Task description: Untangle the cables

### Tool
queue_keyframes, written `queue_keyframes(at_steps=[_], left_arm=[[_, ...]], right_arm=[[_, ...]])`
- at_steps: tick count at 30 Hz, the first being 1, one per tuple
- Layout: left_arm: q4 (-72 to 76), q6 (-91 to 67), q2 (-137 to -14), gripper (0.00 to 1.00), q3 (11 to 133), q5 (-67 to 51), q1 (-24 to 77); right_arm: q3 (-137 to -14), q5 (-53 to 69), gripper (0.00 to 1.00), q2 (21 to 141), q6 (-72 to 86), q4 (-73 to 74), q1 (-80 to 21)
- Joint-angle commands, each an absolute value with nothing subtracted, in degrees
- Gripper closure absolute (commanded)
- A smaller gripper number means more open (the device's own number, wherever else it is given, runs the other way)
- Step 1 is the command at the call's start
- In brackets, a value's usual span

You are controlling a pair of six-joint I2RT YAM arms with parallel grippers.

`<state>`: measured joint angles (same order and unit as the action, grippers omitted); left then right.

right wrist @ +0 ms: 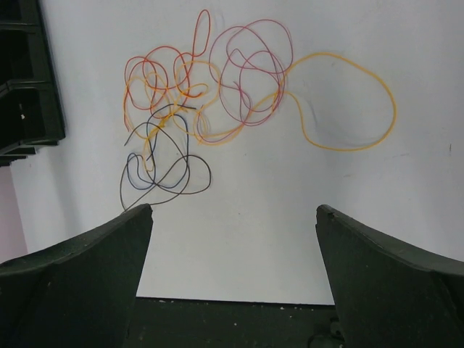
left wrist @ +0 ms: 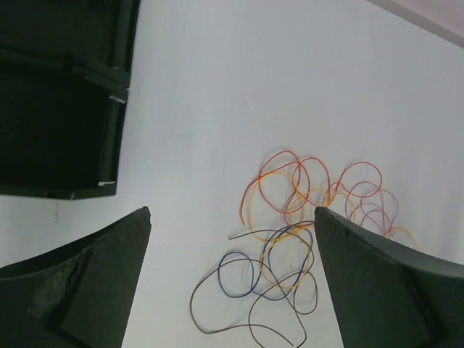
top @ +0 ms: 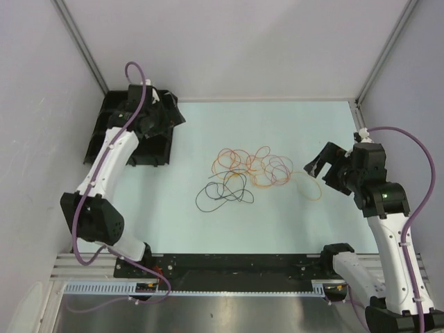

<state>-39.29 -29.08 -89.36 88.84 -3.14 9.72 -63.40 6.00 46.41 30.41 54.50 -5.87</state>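
My left gripper will go next to the middle of the black cable's loops [top: 224, 196] [left wrist: 255, 291], on the near side of the tangle, and close there.
The cables [top: 258, 168] lie in one loose tangle mid-table: red, orange and pinkish-purple loops, a black cable [top: 220, 192] at the near left, and a wide yellow loop [top: 310, 189] at the right. My left gripper [top: 165, 115] hangs open over the back left, well apart from the tangle; in its wrist view [left wrist: 232, 212] the black loops [left wrist: 254, 290] lie below, between the jaws. My right gripper [top: 317, 166] stands open just right of the yellow loop. Its wrist view [right wrist: 235, 207] has bare table between the fingers, with the cables [right wrist: 246, 72] farther ahead.
A black tray [top: 97, 139] sits at the back left under the left arm, also in the left wrist view as a tray [left wrist: 58, 109]. A dark rail [top: 236, 263] runs along the near table edge. Grey walls enclose three sides.
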Motion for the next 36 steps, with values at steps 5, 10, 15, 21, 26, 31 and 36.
queue_keyframes(at_steps=[5, 10, 15, 21, 26, 31, 36], left_arm=[[-54.22, -31.9, -76.49, 0.0, 94.22, 12.46, 11.41], [-26.34, -54.38, -62.69, 0.0, 64.84, -18.13, 4.87], [-27.97, -51.23, -63.25, 0.0, 59.91, -15.76, 4.03], [-44.81, -40.43, -70.4, 0.0, 71.11, 0.16, 12.38], [-43.94, -38.32, -72.06, 0.02, 67.85, 8.17, 20.11], [-46.5, -35.16, -79.01, 0.22, 68.91, 10.1, 26.88], [-41.76, -32.52, -79.54, 0.19, 65.48, 10.03, 35.76]], right_arm=[[-65.13, 6.07, 0.0, 47.37, 28.39, 52.82, -8.08], [-64.34, 1.5, 0.0, 46.67, 28.12, 53.26, -10.63], [-64.16, 0.18, 0.0, 46.93, 26.9, 53.08, -12.22], [-63.55, -2.19, 0.0, 47.29, 27.68, 54.32, -12.39], [-61.96, -1.86, 0.0, 49.91, 29.79, 52.91, -11.6], [-61.61, 2.81, 0.0, 56.42, 29.01, 52.47, -11.6], [-61.7, 4.21, 0.0, 61.16, 27.25, 50.54, -10.29]])
